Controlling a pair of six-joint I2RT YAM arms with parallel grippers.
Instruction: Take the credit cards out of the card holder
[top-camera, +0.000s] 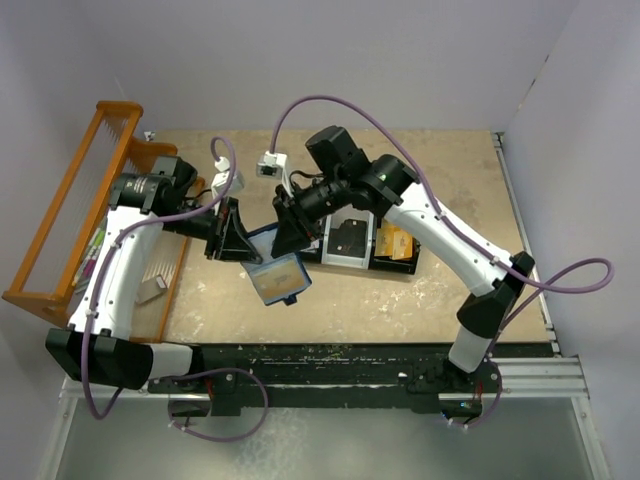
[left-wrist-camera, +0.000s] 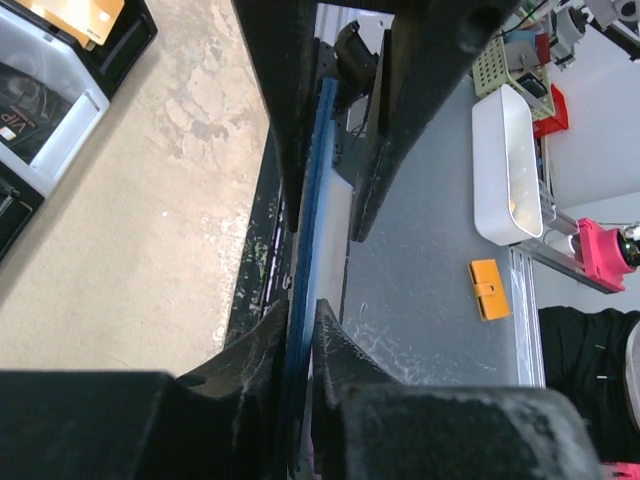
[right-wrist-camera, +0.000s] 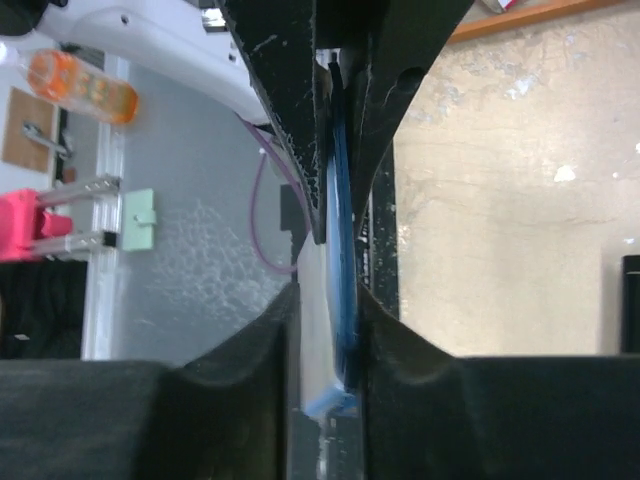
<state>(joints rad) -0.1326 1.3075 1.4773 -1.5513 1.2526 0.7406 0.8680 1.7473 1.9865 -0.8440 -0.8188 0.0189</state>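
I will turn the card holder toward my right gripper, because its tan end points away from both grippers, and then take the pale end (top-camera: 262, 243) again with my left gripper.
The dark blue card holder (top-camera: 275, 280) hangs in the air over the table's middle, a tan card (top-camera: 272, 284) showing in its open face. My left gripper (top-camera: 243, 243) and right gripper (top-camera: 283, 240) meet at its top edge from either side. In the left wrist view my left gripper (left-wrist-camera: 303, 305) is shut on the holder's thin blue edge (left-wrist-camera: 310, 200). The right wrist view shows my right gripper (right-wrist-camera: 328, 290) with both fingers open around the card holder (right-wrist-camera: 342, 230), its pale inner face to the left.
A black tray (top-camera: 400, 268) behind the holder has an orange card (top-camera: 397, 243) in it, and a white tray beside it has a black card (top-camera: 350, 238). A wooden rack (top-camera: 90, 200) stands at the left edge. Off the table lie a white bin (left-wrist-camera: 510, 160) and an orange pouch (left-wrist-camera: 487, 288).
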